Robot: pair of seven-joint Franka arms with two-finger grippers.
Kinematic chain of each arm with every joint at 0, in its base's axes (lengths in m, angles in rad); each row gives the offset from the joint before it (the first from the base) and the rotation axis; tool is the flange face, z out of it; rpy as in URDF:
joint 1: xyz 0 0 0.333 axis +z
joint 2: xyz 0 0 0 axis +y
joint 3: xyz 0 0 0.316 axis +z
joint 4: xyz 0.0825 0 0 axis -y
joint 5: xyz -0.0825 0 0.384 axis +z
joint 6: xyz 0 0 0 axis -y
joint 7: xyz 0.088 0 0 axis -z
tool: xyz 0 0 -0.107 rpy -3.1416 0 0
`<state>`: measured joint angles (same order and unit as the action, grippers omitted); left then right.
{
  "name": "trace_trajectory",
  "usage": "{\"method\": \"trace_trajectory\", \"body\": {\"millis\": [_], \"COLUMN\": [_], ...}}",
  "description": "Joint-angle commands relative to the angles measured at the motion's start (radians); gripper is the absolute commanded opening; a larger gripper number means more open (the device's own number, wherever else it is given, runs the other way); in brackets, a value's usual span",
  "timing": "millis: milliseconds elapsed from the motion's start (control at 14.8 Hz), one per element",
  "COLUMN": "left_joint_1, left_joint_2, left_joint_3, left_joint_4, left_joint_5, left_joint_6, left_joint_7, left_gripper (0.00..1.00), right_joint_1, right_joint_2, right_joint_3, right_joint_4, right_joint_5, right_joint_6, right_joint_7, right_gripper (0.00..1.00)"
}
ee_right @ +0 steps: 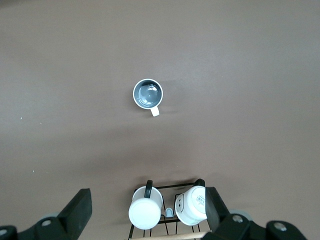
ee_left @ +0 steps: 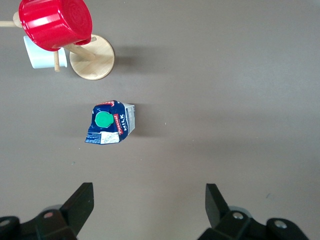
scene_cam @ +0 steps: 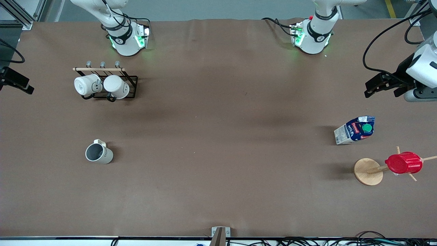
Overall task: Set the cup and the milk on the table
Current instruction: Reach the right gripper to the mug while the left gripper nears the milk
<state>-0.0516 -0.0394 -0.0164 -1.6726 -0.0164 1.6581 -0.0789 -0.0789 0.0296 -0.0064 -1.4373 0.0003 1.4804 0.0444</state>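
Observation:
I move my left gripper to the milk next and close it on the blue upper part (scene_cam: 364, 125) (ee_left: 107, 119) beside the milk's green cap.
The cup (scene_cam: 99, 153) stands upright on the brown table (scene_cam: 218, 136) toward the right arm's end; it also shows in the right wrist view (ee_right: 148, 93). The milk (scene_cam: 355, 130) stands on the table toward the left arm's end, green cap up, and shows in the left wrist view (ee_left: 110, 123). My left gripper (scene_cam: 384, 90) (ee_left: 149, 187) is open and empty, up in the air beside the milk. My right gripper (ee_right: 147, 192) is open and empty, high over the mug rack; the front view shows only part of it at the edge (scene_cam: 17, 82).
A black wire rack (scene_cam: 131, 87) holds two white mugs (ee_right: 145, 207) farther from the front camera than the cup. A wooden mug tree (scene_cam: 368, 171) carries a smooth red cup (scene_cam: 404, 163), nearer the front camera than the milk. A white mug (ee_left: 40, 57) hangs under the red cup.

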Motion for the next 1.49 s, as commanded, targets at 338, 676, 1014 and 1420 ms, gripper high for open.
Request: {"method": "trace_trajectory", "body": {"millis": [338, 676, 1014, 1420], "left_joint_1": [0.006, 0.01, 0.012, 0.019], "left_joint_2": [0.015, 0.009, 0.007, 0.022], "left_joint_3": [0.001, 0.015, 0.016, 0.094], "left_joint_4": [0.03, 0.022, -0.024, -0.165], "left_joint_5": [0.0, -0.025, -0.011, -0.007], "left_joint_6": [-0.001, -0.006, 0.002, 0.178], "left_joint_7": [0.03, 0.062, 0.062, 0.071], "left_gripper": [0.99, 0.99, 0.99, 1.0], "right_joint_1": [-0.007, -0.009, -0.009, -0.004], "right_joint_2": [-0.025, -0.025, -0.025, -0.016], "right_joint_3": [0.002, 0.002, 0.002, 0.002], "right_joint_4": [-0.029, -0.029, -0.025, -0.028], "right_joint_5": [0.006, 0.006, 0.004, 0.015], "right_joint_6": [0.003, 0.003, 0.0, 0.011], "right_joint_7": [-0.011, -0.011, -0.011, -0.014], "right_gripper": [1.0, 1.0, 1.0, 1.0]}}
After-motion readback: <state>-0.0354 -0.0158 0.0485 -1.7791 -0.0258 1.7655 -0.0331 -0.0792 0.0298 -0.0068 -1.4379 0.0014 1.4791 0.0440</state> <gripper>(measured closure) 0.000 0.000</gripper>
